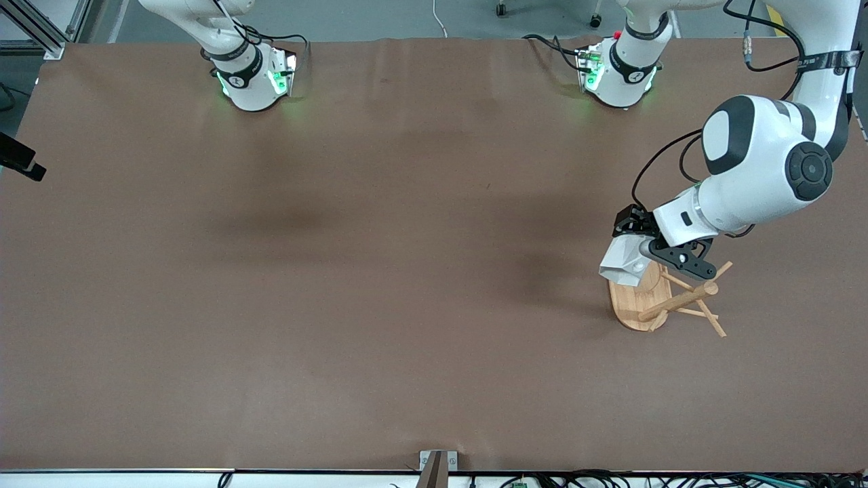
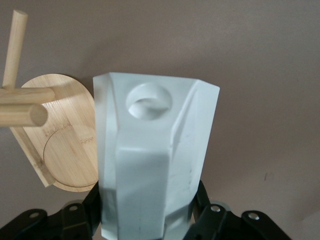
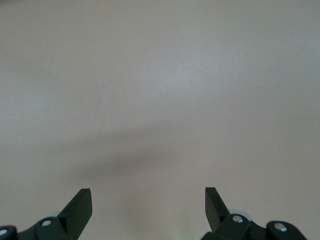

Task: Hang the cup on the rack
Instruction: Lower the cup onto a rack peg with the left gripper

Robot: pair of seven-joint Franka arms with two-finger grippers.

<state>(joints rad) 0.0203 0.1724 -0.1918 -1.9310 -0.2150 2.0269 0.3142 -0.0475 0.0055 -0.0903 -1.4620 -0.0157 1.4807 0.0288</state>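
Observation:
I should hang the white cup on the bamboo rack's peg (image 1: 665, 302) above the rack's oval base and release it with my left gripper.
The white faceted cup (image 1: 624, 261) hangs in the air with my left gripper (image 1: 644, 249) shut on it, over the end of the rack's oval base (image 1: 634, 308) that points toward the far edge of the table. In the left wrist view the cup (image 2: 155, 150) fills the middle between the black fingers (image 2: 202, 200), and its tab handle with the round hole (image 2: 149, 100) points toward the camera. The bamboo rack (image 1: 681, 298) stands beside it, its pegs (image 2: 22, 115) apart from the cup. My right gripper (image 3: 148, 200) is open over bare table and only its tip shows at the left edge of the front view.
The brown table (image 1: 339, 271) stretches from the rack toward the right arm's end. Both arm bases (image 1: 247, 74) stand along the edge farthest from the front camera. A small metal bracket (image 1: 437, 464) sits at the nearest edge.

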